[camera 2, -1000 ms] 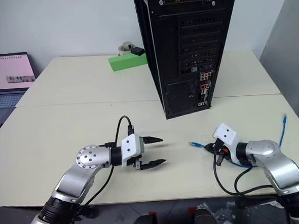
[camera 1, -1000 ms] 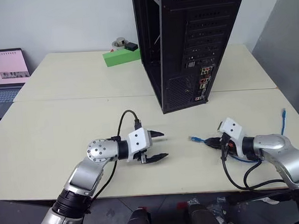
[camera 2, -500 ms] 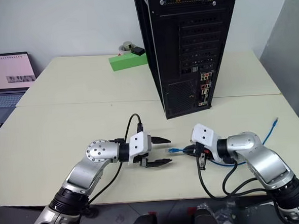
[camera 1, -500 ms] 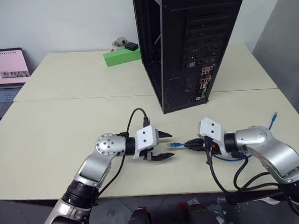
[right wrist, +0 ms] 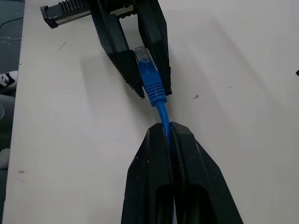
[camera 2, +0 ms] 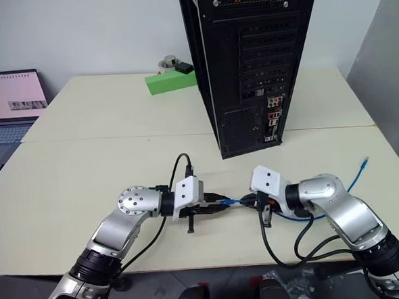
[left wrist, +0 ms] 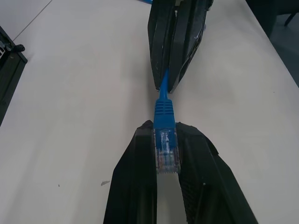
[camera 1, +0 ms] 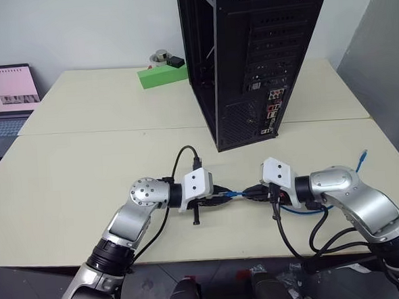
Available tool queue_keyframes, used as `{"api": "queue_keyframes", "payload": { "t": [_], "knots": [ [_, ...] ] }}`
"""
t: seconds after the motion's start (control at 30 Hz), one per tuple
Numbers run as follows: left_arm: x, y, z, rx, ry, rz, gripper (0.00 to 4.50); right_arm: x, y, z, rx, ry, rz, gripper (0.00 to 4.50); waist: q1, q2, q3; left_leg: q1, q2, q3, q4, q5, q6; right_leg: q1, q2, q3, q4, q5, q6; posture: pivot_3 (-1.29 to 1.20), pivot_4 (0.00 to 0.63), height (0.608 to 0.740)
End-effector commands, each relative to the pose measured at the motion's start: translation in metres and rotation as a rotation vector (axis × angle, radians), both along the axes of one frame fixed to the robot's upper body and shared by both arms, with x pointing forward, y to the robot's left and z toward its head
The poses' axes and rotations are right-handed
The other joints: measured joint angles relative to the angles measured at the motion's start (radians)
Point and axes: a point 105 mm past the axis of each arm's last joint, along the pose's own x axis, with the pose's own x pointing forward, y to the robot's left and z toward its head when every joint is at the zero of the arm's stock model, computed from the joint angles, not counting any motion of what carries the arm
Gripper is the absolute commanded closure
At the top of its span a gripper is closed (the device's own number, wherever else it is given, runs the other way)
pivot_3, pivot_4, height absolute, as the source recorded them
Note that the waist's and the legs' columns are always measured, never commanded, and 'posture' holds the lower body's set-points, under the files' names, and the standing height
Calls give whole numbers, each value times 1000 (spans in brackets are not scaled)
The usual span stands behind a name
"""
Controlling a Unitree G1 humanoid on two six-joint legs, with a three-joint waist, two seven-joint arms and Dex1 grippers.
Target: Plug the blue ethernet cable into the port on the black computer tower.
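Observation:
I should take the plug nearer its tip (left wrist: 167,159) with my left gripper before my right gripper takes the boot, as my right gripper is holding the cord behind the plug's boot.
The blue ethernet cable (camera 1: 237,194) spans the short gap between my two grippers, low over the table's front middle. My left gripper (left wrist: 167,127) is shut on the cable's clear-blue plug (left wrist: 167,154), which lies lengthwise between its fingers. Facing it tip to tip, my right gripper (right wrist: 162,127) is shut on the cord just behind the plug's boot (right wrist: 150,81). The rest of the cord loops under my right arm, and its far end (camera 1: 362,157) sticks up at the table's right edge. The black computer tower (camera 1: 248,58) stands behind, its rear connector cluster (camera 1: 272,108) facing me; the port is too small to pick out.
A green box (camera 1: 161,75) with small items on top sits at the back, left of the tower. An open laptop (camera 1: 3,100) stands at the far left. Black robot cables hang from both wrists. A grey panel rises beyond the table's right edge.
My right gripper brought the cable's plug end leftward to meet the left gripper. The left gripper shifted slightly right and its open fingers closed on the plug.

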Motion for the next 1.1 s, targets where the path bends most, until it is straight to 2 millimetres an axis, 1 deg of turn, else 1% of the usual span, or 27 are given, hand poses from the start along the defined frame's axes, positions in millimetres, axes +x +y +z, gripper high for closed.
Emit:
{"api": "queue_keyframes", "payload": {
  "t": [0.03,0.37,0.43,0.5,0.67,0.73,1.0,1.07,1.1],
  "knots": [
    [0,1,2,4,-34,-3,4177,-4,6,11,11,-53,51,4500,0,0,0,0,0,0,0,0,0,0,0,0,0,0,0,0,150,740],
    [3,6,-1,16,-47,32,4177,-2,6,12,15,-63,49,4500,0,0,0,0,0,0,0,0,0,0,0,0,0,0,0,0,150,740],
    [2,6,0,-7,-11,34,4177,-1,5,13,16,-63,48,4500,0,0,0,0,0,0,0,0,0,0,0,0,0,0,0,0,150,740],
    [1,6,4,-29,7,32,3473,-1,5,12,17,-62,46,4500,0,0,0,0,0,0,0,0,0,0,0,0,0,0,0,0,150,740],
    [7,10,4,-19,-32,58,2389,-1,5,12,16,-59,45,4500,0,0,0,0,0,0,0,0,0,0,0,0,0,0,0,0,150,740],
    [7,11,3,-18,-24,56,2094,-1,5,11,16,-58,45,4500,0,0,0,0,0,0,0,0,0,0,0,0,0,0,0,0,150,740],
    [5,10,6,-33,-28,48,2094,-3,3,10,4,-54,46,4500,0,0,0,0,0,0,0,0,0,0,0,0,0,0,0,0,150,740],
    [5,10,8,-43,-26,45,2451,-2,2,9,1,-54,47,4500,0,0,0,0,0,0,0,0,0,0,0,0,0,0,0,0,150,740],
    [4,10,9,-47,-24,41,2518,-2,2,9,0,-53,47,4500,0,0,0,0,0,0,0,0,0,0,0,0,0,0,0,0,150,740]
  ]
}}
